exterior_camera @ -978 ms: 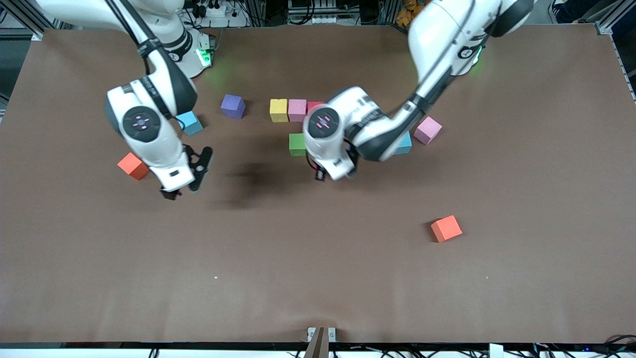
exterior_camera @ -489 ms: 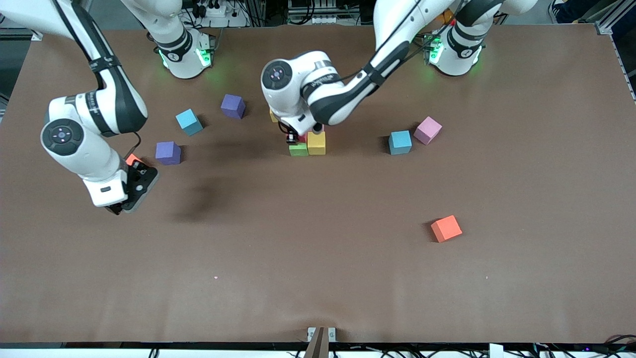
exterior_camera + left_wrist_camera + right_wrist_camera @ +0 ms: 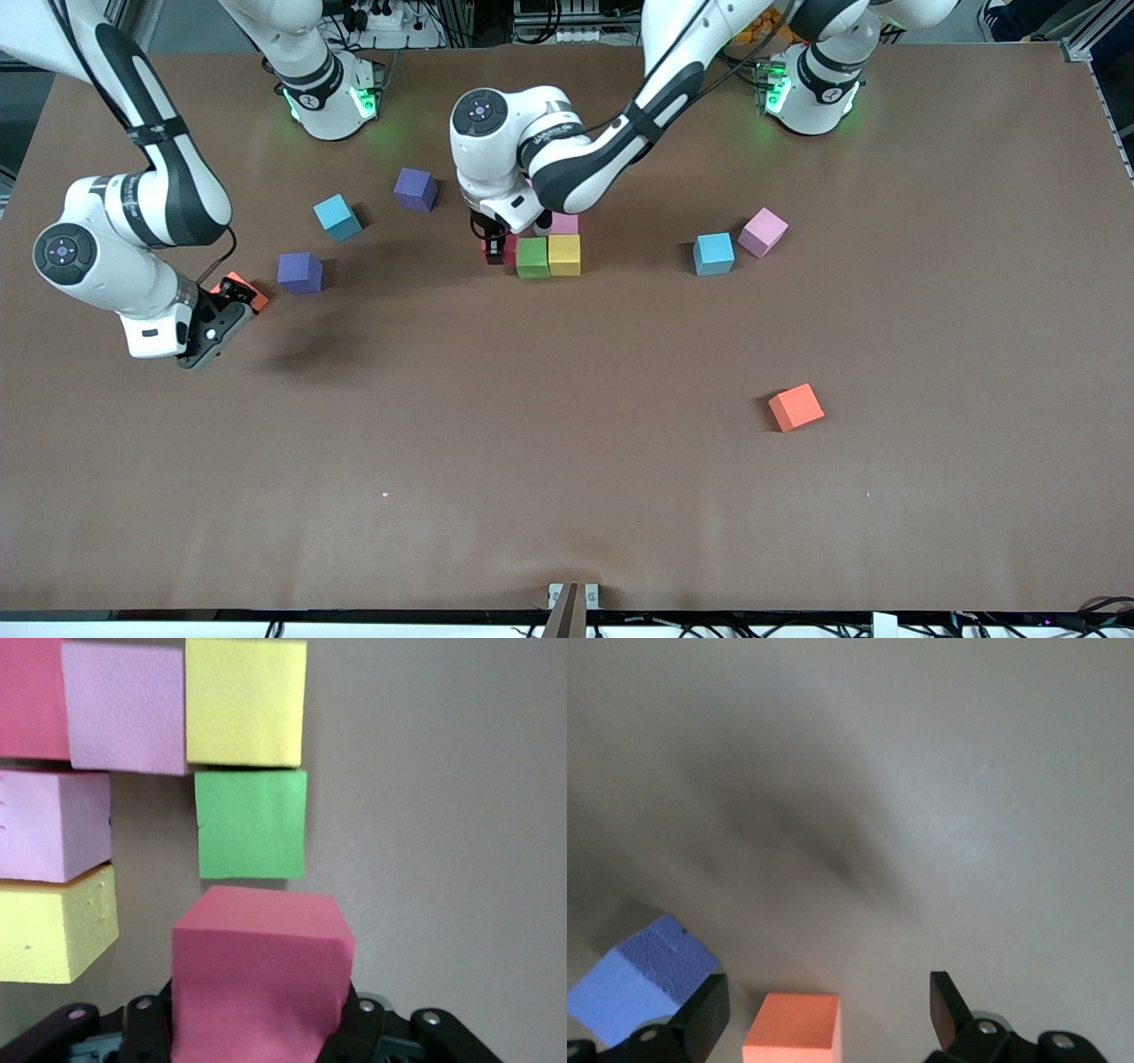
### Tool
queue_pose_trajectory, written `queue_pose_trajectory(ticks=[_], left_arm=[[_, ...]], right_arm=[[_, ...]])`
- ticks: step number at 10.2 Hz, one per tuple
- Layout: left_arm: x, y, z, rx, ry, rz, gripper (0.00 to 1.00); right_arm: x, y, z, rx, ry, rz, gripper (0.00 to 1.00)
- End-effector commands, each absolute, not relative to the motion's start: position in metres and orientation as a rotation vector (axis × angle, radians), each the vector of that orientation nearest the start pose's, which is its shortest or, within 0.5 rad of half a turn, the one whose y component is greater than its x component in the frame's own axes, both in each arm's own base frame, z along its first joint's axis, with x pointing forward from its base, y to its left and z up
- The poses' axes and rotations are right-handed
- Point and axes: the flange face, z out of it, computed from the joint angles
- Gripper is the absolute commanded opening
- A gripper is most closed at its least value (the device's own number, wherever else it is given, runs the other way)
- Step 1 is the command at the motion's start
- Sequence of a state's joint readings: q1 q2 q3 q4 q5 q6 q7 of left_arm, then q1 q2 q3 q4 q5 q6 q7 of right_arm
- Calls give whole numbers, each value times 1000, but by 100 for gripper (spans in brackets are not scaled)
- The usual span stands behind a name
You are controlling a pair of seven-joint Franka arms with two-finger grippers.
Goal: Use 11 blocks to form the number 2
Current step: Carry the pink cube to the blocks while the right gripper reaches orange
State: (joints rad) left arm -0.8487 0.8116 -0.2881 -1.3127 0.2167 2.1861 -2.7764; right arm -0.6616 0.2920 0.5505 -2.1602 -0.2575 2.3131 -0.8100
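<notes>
Next, my right gripper closes on the opposite sides of the orange block [image 3: 256, 296] [image 3: 796, 1032] that is next to the purple block.
My left gripper [image 3: 497, 249] is shut on a red block [image 3: 261, 961] and holds it right beside the green block [image 3: 532, 257], toward the right arm's end of the table. The green block lines up with a yellow block [image 3: 564, 254], and a pink block [image 3: 564, 223] lies just farther from the camera. In the left wrist view a red block [image 3: 31, 695], another pink block [image 3: 53, 824] and another yellow block [image 3: 53, 935] also belong to this cluster. My right gripper [image 3: 232, 297] stands open, low over an orange block [image 3: 793, 1028], one finger on either side of it.
Loose blocks lie around: purple [image 3: 299, 272] beside the right gripper, cyan [image 3: 337, 217], purple [image 3: 415, 189], cyan [image 3: 713, 253], pink [image 3: 763, 232], and orange [image 3: 796, 408] nearer the camera toward the left arm's end.
My left gripper has brought the red block across to the green block's side. The right arm has shifted toward its end of the table, its open fingers now above the orange block.
</notes>
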Motion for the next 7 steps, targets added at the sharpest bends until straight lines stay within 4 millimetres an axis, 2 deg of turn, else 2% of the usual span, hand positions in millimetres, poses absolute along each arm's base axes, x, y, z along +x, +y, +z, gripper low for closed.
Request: queue_pose_trajectory(ticks=[1, 3, 7], left_arm=[[367, -667, 272, 1891, 2371, -91, 19], [370, -669, 264, 1837, 2409, -103, 21], [355, -675, 235, 1856, 2428, -103, 22]], right_arm=[[524, -114, 263, -2823, -1260, 155, 100], [514, -130, 258, -2753, -1378, 160, 100], [480, -124, 222, -2692, -1461, 121, 100]])
